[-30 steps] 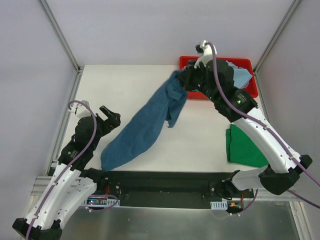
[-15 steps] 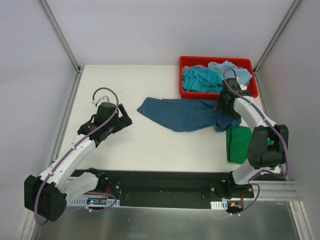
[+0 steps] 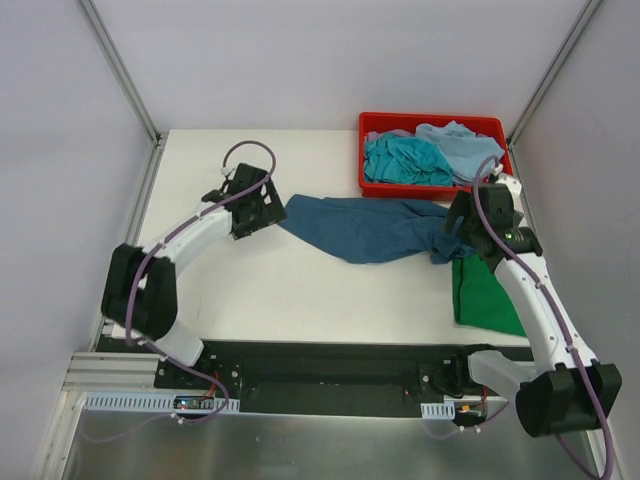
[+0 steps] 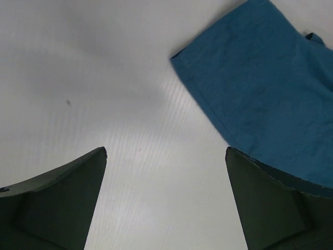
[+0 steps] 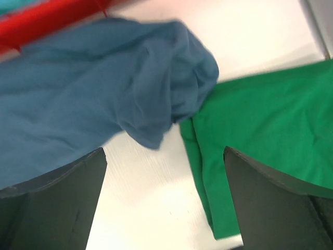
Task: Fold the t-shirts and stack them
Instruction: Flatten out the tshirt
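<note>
Next, I close my right gripper on the near tip of the bunched end (image 3: 438, 260) (image 5: 153, 141) of the dark teal-blue t-shirt, next to the folded green t-shirt.
A dark teal-blue t-shirt (image 3: 360, 228) lies stretched out across the middle of the table, bunched at its right end. My left gripper (image 3: 262, 208) stands open just left of the shirt's left end. In the left wrist view the shirt's corner (image 4: 270, 88) lies ahead of the open left gripper (image 4: 165, 149), with bare table between the fingers. My right gripper (image 3: 462, 225) hovers open over the bunched right end (image 5: 93, 104), holding nothing (image 5: 164, 148). A folded green t-shirt (image 3: 487, 295) lies at the right edge, also seen in the right wrist view (image 5: 265, 130).
A red bin (image 3: 400, 189) at the back right holds a turquoise shirt (image 3: 400, 158) and a pale blue shirt (image 3: 465, 145). Its red wall (image 5: 47, 21) shows in the right wrist view. Metal frame rails run along both sides of the table.
The right gripper carried the blue shirt rightward, laid it on the table and opened. The left arm swung forward to the shirt's left end.
</note>
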